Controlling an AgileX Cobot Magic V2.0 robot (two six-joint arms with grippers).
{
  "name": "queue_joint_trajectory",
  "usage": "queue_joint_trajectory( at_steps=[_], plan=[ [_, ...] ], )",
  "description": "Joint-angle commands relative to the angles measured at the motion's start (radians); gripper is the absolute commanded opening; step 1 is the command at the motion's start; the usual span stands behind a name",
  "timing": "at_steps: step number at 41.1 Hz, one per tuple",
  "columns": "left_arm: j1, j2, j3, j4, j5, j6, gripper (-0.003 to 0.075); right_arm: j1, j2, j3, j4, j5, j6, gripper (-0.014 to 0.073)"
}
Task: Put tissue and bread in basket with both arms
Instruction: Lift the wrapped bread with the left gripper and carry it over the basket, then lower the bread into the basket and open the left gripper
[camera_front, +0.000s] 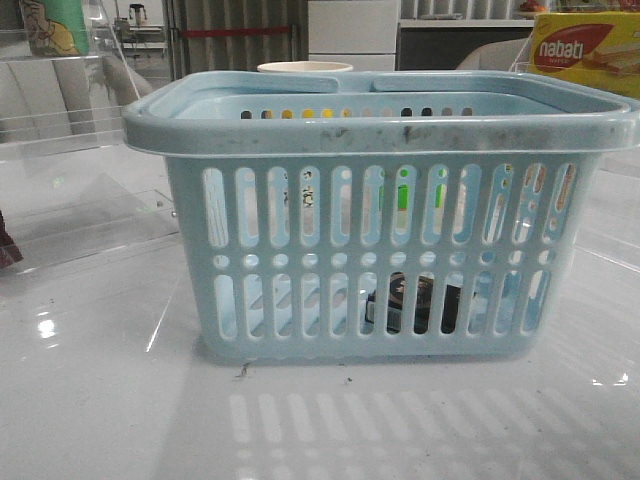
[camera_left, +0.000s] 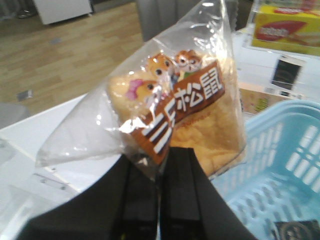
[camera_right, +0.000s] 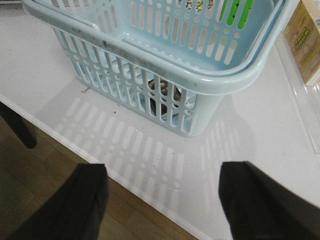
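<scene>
My left gripper needs to release the bread on the bottom of the light-blue basket, next to the dark tissue packet (camera_front: 314, 256). The bread now hangs beside and above the rim.
The light-blue basket (camera_front: 380, 250) stands in the middle of the white table. A dark tissue packet (camera_front: 420, 303) lies on its floor, seen through the slots, and also shows through the wall in the right wrist view (camera_right: 162, 95) and at the corner of the left wrist view (camera_left: 297, 231). My left gripper (camera_left: 161, 157) is shut on the clear wrapper of the bread (camera_left: 200, 115), which hangs beside and above the basket's rim (camera_left: 280, 130). My right gripper (camera_right: 162, 172) is open and empty over the table's near edge, short of the basket (camera_right: 165, 55). Neither gripper shows in the front view.
A yellow nabati box (camera_front: 585, 50) stands at the back right, also in the left wrist view (camera_left: 287, 27). Clear acrylic panels (camera_front: 70, 150) stand at the left. A pale cup rim (camera_front: 305, 68) shows behind the basket. Wooden floor (camera_right: 60, 200) lies beyond the table edge.
</scene>
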Motion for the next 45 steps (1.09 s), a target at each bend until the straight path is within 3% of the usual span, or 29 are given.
queue_joint_trajectory(
  at_steps=[1, 14, 35, 40, 45],
  plan=[
    [-0.083, -0.016, -0.035, -0.015, -0.031, 0.003, 0.0091, 0.002, 0.006, -0.025, 0.0, -0.069, -0.005, 0.057],
    [-0.223, 0.122, -0.035, -0.015, -0.002, 0.003, 0.0091, 0.002, 0.006, -0.025, 0.0, -0.069, -0.005, 0.057],
    [-0.229, 0.391, -0.035, -0.018, -0.001, -0.003, 0.0093, 0.002, 0.006, -0.025, 0.0, -0.069, -0.005, 0.057],
    [-0.229, 0.395, -0.035, -0.023, -0.001, -0.004, 0.0185, 0.002, 0.006, -0.025, 0.0, -0.069, -0.005, 0.057],
    [-0.229, 0.391, -0.035, -0.022, 0.005, -0.004, 0.0366, 0.002, 0.006, -0.025, 0.0, -0.069, -0.005, 0.057]
  ],
)
